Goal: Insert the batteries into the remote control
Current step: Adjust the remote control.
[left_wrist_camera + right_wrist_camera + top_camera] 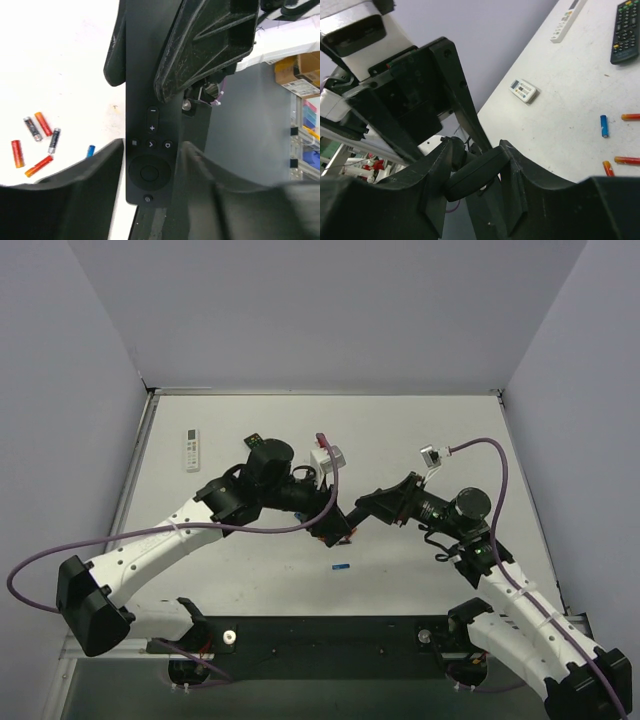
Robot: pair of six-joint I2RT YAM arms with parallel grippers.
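The robot's left gripper spans the side edges of the remote control, so it should open, turn, and grip the round pad's end [149,189] by its front and back sides.
The remote control [150,130] is a slim black bar held above the table between both arms; its face shows a round pad and small dark buttons. My left gripper [152,150] is opening around its lower end, and it shows mid-table in the top view [335,527]. My right gripper [477,167] is shut on the other end [480,172], and it shows in the top view [362,508]. Several batteries [38,142], red-orange, dark and one blue, lie loose on the table below. Some also show in the right wrist view [603,126]. The blue one shows from above [341,566].
A white remote [192,450] lies at the far left. The right wrist view shows a small white remote [523,90], a long white one [568,20] and a black remote with coloured buttons [626,31]. The left arm's wrist camera mount [365,30] is close to my right fingers.
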